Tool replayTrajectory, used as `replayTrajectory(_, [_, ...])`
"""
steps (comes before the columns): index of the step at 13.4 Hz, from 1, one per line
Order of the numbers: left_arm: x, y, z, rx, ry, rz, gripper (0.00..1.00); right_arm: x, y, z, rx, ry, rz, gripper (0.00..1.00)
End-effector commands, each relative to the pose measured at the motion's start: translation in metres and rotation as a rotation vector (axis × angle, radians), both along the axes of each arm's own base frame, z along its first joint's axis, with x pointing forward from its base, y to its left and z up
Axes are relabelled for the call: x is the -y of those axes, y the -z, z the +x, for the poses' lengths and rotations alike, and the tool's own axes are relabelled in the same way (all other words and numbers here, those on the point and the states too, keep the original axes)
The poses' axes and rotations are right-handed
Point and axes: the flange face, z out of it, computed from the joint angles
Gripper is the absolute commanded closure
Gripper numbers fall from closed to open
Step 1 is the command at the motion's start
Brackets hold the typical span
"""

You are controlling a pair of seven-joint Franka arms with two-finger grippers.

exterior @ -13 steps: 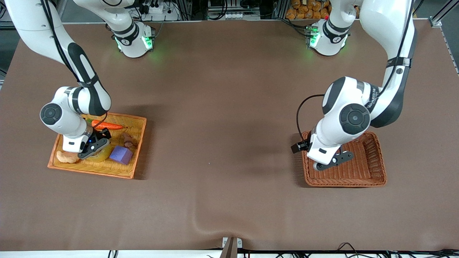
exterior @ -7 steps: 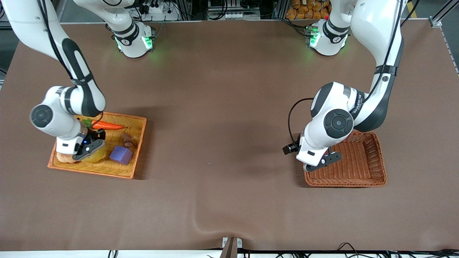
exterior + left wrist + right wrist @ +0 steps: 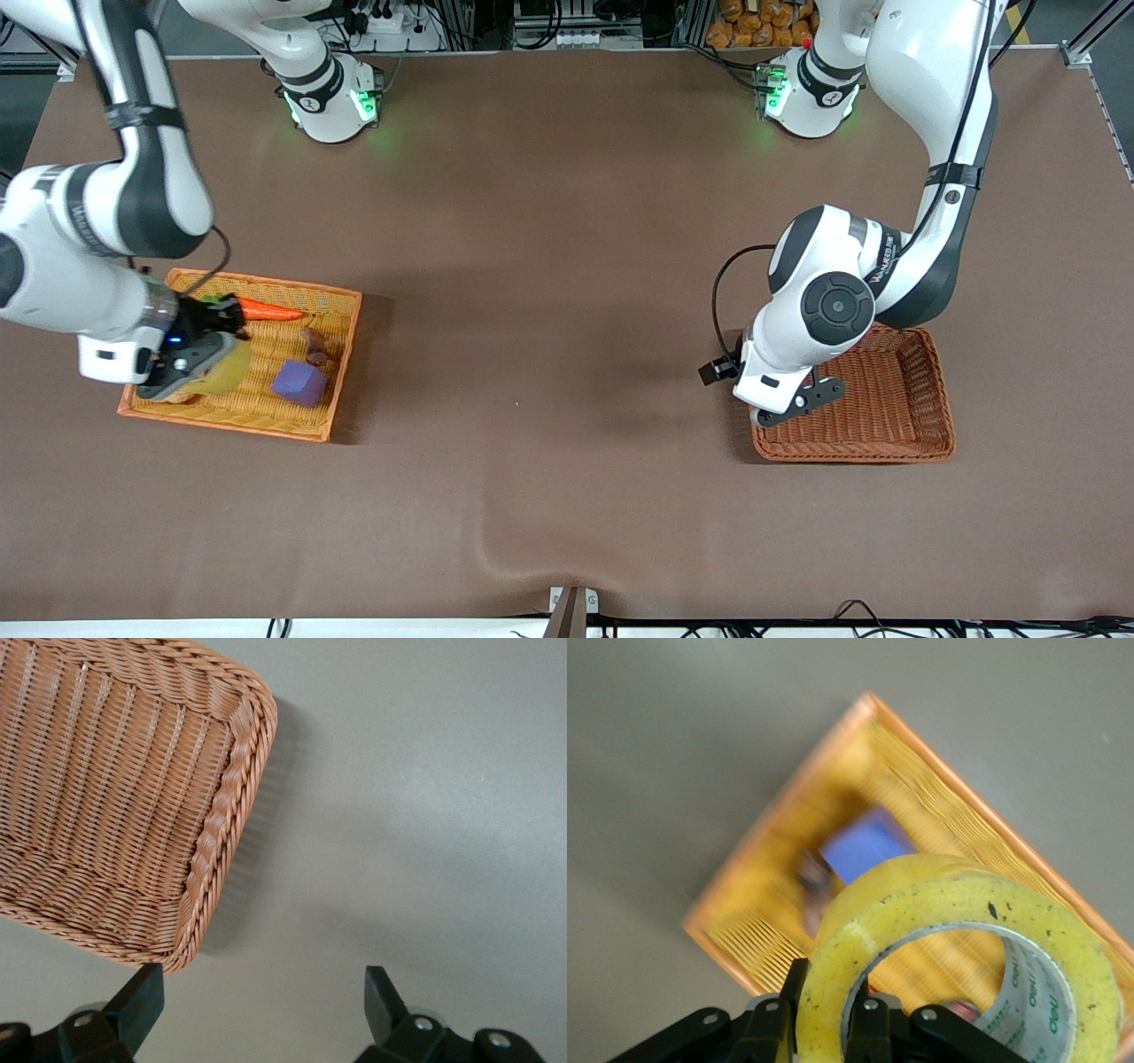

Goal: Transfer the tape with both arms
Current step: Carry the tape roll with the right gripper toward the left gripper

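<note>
My right gripper is holding the tape. It will release it on the table [image 3: 584, 346] between the orange tray and the brown wicker basket.
The tape [image 3: 957, 930] is a yellow translucent ring with a grey core. My right gripper [image 3: 824, 992] is shut on its wall, one finger inside the hole and one outside. In the front view the right gripper [image 3: 188, 369] holds the tape [image 3: 221, 370] lifted over the orange tray [image 3: 266, 430], at the tray's end toward the right arm's side of the table. My left gripper [image 3: 802, 400] hangs open and holds nothing, over the corner of the brown wicker basket [image 3: 921, 443] that faces the table's middle. The left wrist view shows that gripper [image 3: 261, 992] over bare table beside the basket's rim [image 3: 221, 833].
The orange tray holds a carrot [image 3: 270, 311], a purple block [image 3: 299, 383], a small brown piece [image 3: 317, 344] and a pale orange piece [image 3: 177, 398] half hidden under the gripper. The purple block [image 3: 864, 846] lies below the tape. A fold in the brown table cover [image 3: 496, 549] rises near the front edge.
My right gripper closed on the tape and lifted it off the tray, its arm swinging toward the table's end. The left arm shifted slightly toward the table's middle, then stayed still.
</note>
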Motion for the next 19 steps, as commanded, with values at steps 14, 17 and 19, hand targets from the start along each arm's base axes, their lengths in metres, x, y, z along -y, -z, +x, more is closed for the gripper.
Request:
replayTrajectory(14, [0.006,0.003,0.002,0.01,0.001,0.02,0.0,-0.511,0.168,-0.074,0.138,0.459,0.105,1.0])
replayTrajectory(17, [0.007,0.003,0.002,0.013,0.004,0.025,0.0,-0.521,0.171,-0.083,0.137,0.44,0.104,1.0])
replayTrajectory(19, [0.007,0.005,0.002,0.011,0.004,0.026,0.0,-0.521,0.172,-0.084,0.138,0.445,0.103,0.22])
